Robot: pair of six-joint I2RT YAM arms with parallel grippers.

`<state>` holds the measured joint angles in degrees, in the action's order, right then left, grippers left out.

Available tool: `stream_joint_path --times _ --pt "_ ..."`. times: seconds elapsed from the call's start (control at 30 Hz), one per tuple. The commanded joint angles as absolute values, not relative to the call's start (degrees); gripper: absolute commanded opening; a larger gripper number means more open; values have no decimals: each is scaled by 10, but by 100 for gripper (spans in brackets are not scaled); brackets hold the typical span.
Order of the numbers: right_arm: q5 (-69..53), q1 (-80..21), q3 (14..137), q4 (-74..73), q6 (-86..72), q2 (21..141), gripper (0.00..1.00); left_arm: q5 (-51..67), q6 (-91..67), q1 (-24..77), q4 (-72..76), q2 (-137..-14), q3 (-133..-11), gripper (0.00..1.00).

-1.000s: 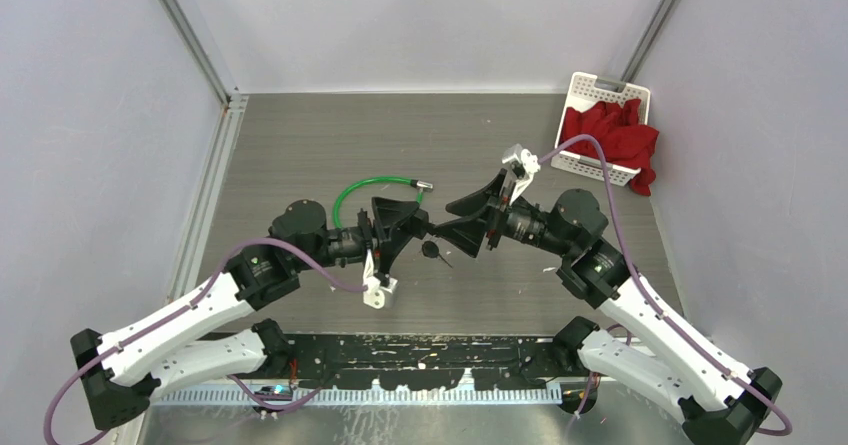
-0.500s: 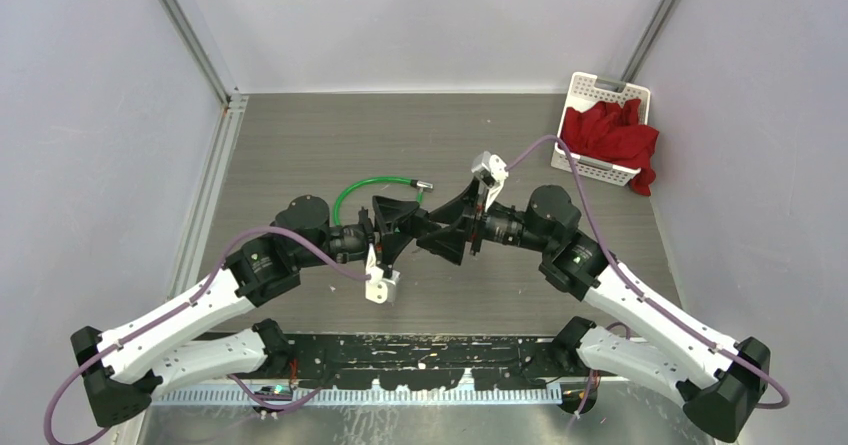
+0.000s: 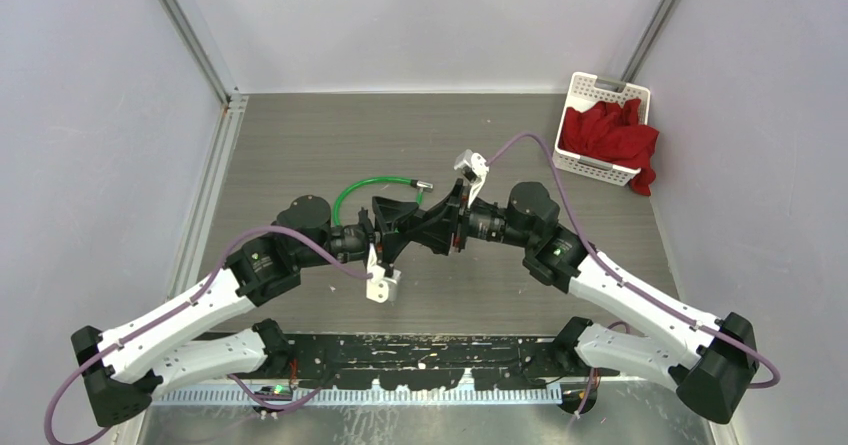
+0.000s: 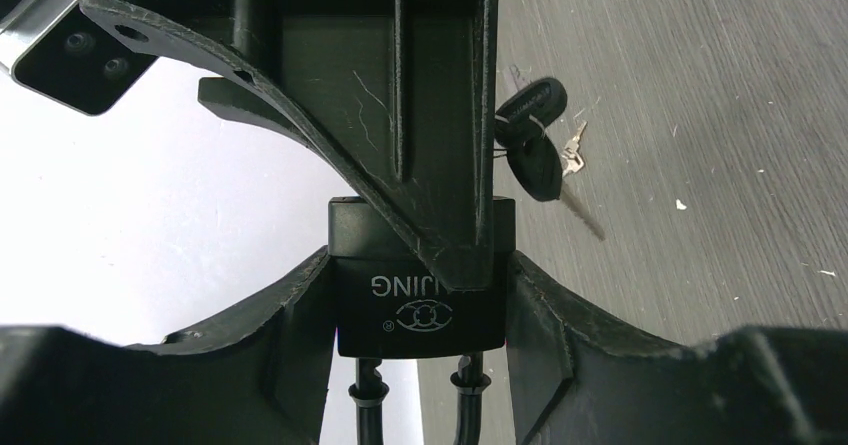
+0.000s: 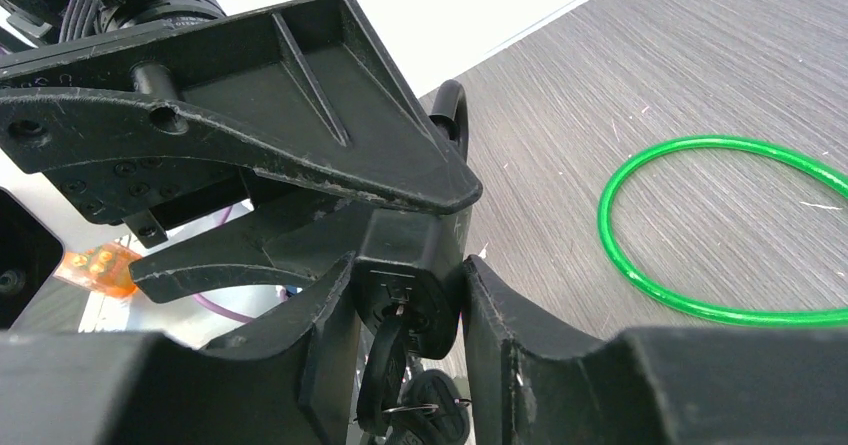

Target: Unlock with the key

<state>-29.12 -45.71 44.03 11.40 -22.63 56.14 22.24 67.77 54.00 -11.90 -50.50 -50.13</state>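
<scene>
My right gripper should release the black lock, now held high above the table, on the table (image 3: 463,174) next to the metal tip of the green cable, toward the white basket.
The black lock body (image 4: 420,310) with its black shackle is held between my left gripper's (image 4: 420,285) fingers, high above the table. My right gripper (image 5: 408,295) meets it from the right. Its fingers press on both flat sides of the lock's keyhole end (image 5: 405,265), and one finger (image 4: 400,115) lies over the lock's face. A black-headed key (image 5: 385,365) sits in the keyhole and hangs between those fingers. Spare keys on a ring (image 4: 530,150) dangle below. In the top view both grippers (image 3: 408,228) overlap and hide the lock.
The green cable's metal tip (image 3: 424,182) lies on the table behind the grippers. A white basket (image 3: 598,87) holding a red cloth (image 3: 615,133) stands at the back right. Grey walls close in the left, back and right sides.
My right arm has moved left from about a hand's width away to the lock, and its fingers now sit around the keyhole end. The left arm has stayed still.
</scene>
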Motion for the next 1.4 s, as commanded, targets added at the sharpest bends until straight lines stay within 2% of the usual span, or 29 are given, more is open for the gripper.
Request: stream_joint_path --times 0.0,0.03,0.1,0.17,0.23,0.33,0.47,0.77,0.93,1.17,1.37 --pt "-274 -462 455 157 -241 557 18 230 689 543 -50 -494 -530 3" --pt "-267 -462 453 158 -241 554 11 230 684 543 -53 -493 -530 13" --pt "-254 -462 448 153 -236 545 2 223 662 542 -74 -494 -534 50" --pt "-242 -459 448 131 -216 531 1 203 624 543 -124 -499 -558 69" --pt "-242 -457 445 108 -199 519 1 172 570 543 -172 -506 -582 76" --pt "-240 -453 438 73 -177 499 1 140 505 540 -244 -511 -608 78" --pt "-245 -452 426 60 -172 481 1 162 464 535 -332 -505 -617 78" --pt "-275 -451 448 55 -187 494 1 211 464 535 -444 -536 -653 70" --pt "-300 -452 443 76 -215 503 1 172 460 535 -401 -548 -638 62" --pt "-311 -451 445 92 -233 513 1 173 458 535 -389 -573 -647 61" --pt "-305 -447 438 120 -261 511 1 196 477 535 -423 -572 -644 50"
